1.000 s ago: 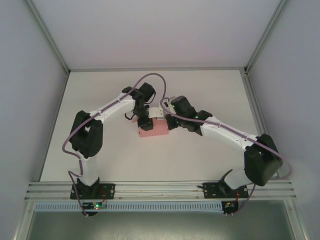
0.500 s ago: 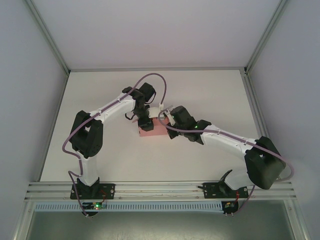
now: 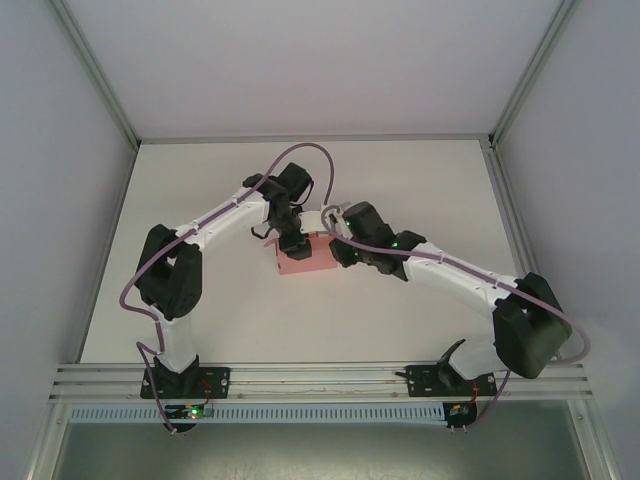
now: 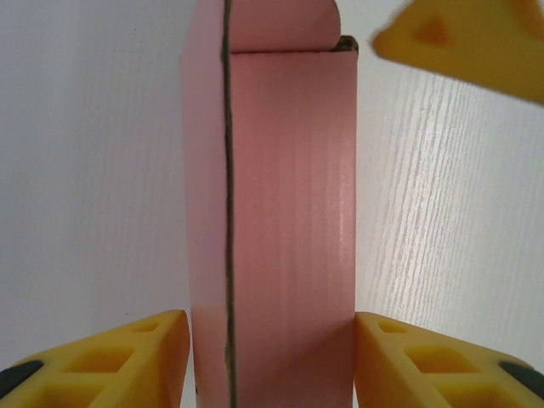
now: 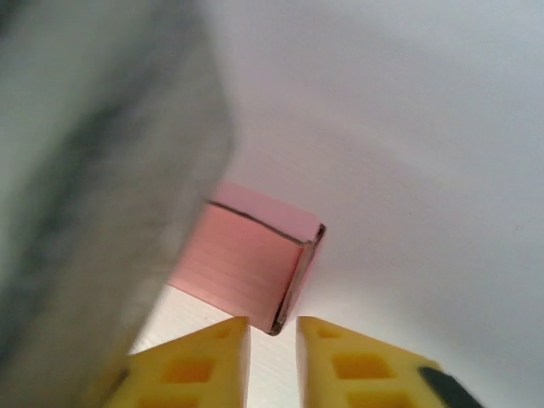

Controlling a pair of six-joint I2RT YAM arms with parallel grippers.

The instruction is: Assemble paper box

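The paper box's end lies beyond the right gripper's nearly closed fingers, so that gripper should open, reach deeper and pinch the paper box's side beside its far corner (image 5: 306, 245).
The paper box (image 3: 307, 262) is a small closed pink carton lying on the white table, mid-table. In the left wrist view the paper box (image 4: 289, 212) runs away from the camera with a rounded flap at its far end. My left gripper (image 4: 270, 316) straddles its near end, and both yellow fingers (image 4: 127, 361) touch its sides. My right gripper (image 3: 335, 250) sits at the box's right end. Its yellow fingers (image 5: 365, 365) stand a narrow gap apart with nothing gripped between them. One corner of the paper box (image 5: 246, 259) lies just at the tips of that gripper (image 5: 273, 321).
A blurred grey shape (image 5: 93, 195), probably part of the left arm, blocks the left side of the right wrist view. One yellow fingertip (image 4: 463, 42) of the right gripper shows beyond the box. White table (image 3: 420, 190) stretches all round, with metal frame rails at its edges.
The right arm has stayed at the box's end, and its jaws have parted a little from shut. The left gripper stays on the box, its fingers slightly wider.
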